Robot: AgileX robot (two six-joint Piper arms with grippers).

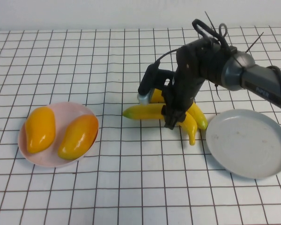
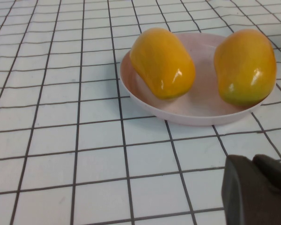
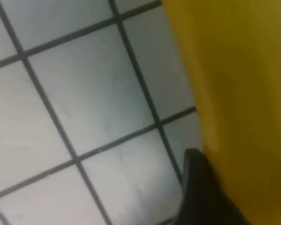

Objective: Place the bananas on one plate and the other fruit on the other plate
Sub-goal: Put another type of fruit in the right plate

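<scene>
I should use my right gripper to lay the long banana diagonally across the middle of the bare grey plate [image 1: 254, 138].
Two bananas lie touching at the table's middle: a long one [image 1: 145, 111] and a second [image 1: 199, 118] to its right. My right gripper [image 1: 171, 121] reaches down onto the long banana [image 3: 239, 93] and is shut on it. One dark finger [image 3: 201, 197] presses its side. The banana still rests on the table. The grey plate [image 1: 253, 145] sits bare to the right. Two orange-yellow mango-like fruits [image 1: 40, 129] [image 1: 78, 136] lie on the pink plate [image 1: 61, 111] at the left, also in the left wrist view [image 2: 163, 63] [image 2: 246, 65]. My left gripper [image 2: 257, 187] is shut and empty, near the pink plate [image 2: 201, 105].
A white cloth with a black grid [image 1: 140, 187] covers the table. The right arm [image 1: 243, 75] stretches in from the right, above the grey plate's far side.
</scene>
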